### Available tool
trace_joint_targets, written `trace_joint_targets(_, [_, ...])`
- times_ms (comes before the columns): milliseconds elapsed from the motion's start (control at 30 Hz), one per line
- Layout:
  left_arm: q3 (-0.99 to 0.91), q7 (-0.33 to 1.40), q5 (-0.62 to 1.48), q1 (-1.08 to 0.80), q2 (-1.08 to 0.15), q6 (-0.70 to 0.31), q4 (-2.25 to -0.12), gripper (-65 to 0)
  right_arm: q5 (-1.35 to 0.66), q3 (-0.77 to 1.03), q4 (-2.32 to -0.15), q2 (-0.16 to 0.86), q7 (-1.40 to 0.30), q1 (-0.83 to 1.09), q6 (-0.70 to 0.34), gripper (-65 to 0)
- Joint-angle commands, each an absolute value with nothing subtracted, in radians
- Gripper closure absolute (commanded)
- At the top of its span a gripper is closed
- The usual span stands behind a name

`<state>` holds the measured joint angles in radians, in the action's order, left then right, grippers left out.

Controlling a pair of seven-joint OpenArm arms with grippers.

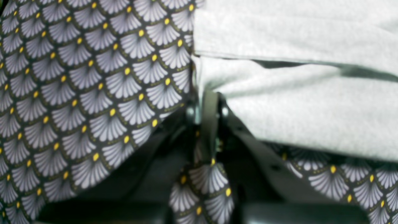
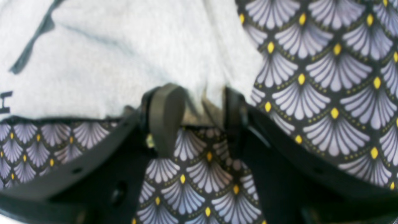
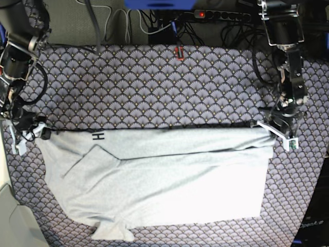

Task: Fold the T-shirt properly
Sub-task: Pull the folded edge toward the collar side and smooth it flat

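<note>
The T-shirt is lying too close to the front, so I need to grip its near corner (image 3: 45,140) with my right gripper and, together with my left gripper, pull it toward the back edge.
The light grey T-shirt (image 3: 169,180) lies spread across the patterned cloth, its near edge folded over so that a bit of black lettering (image 3: 97,136) shows. My left gripper (image 3: 275,129) sits at the shirt's near left corner. In the left wrist view its fingers (image 1: 210,102) are pressed together on the edge of the T-shirt (image 1: 311,109). My right gripper (image 3: 30,135) is at the near right corner. In the right wrist view it (image 2: 199,102) stands open, with the edge of the T-shirt (image 2: 124,56) lying between the spread fingers.
The purple-grey fan-patterned cloth (image 3: 154,82) covers the table. A small red object (image 3: 179,52) lies at the near edge, with cables and a power strip (image 3: 221,14) in front of it. A pale surface (image 3: 10,216) borders the far right.
</note>
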<state>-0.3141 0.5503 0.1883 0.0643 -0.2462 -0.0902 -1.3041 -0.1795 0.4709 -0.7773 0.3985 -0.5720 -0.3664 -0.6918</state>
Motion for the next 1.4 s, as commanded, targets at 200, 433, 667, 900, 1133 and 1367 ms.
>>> trace_joint_targets(200, [-0.318,0.529,0.191,0.077,-0.259,-0.084,-1.326,-0.4,-0.165,0.469,-0.763,0.414,-0.541,-0.375,-0.698,-7.0])
trace_joint_targets(433, [-0.318,0.529,0.193,0.058,-0.262,-0.087,-1.333,-0.4,-0.166,0.473,-0.782,0.437,-0.544,-0.341,-0.698,0.0])
trace_joint_targets(667, [-0.32,0.613,0.193,0.045,-0.263,-0.088,-1.409,-0.4,-0.17,0.478,-1.032,0.42,-0.633,-0.208,-0.698,0.0])
trace_joint_targets(900, [-0.337,0.711,0.186,-0.018,-0.263,-0.088,-1.554,-0.4,-0.17,0.499,-1.268,0.374,-0.707,-0.047,-0.698,0.0])
trace_joint_targets(1133, [-0.446,0.765,0.193,-0.096,-0.262,-0.091,-1.596,-0.4,-0.17,0.527,-1.425,0.328,-0.711,0.116,-0.698,0.0])
trace_joint_targets(1367, [-0.463,0.766,0.193,-0.163,-0.263,-0.091,-1.596,-0.4,-0.17,0.527,-1.477,0.318,-0.707,0.211,-0.698,0.0])
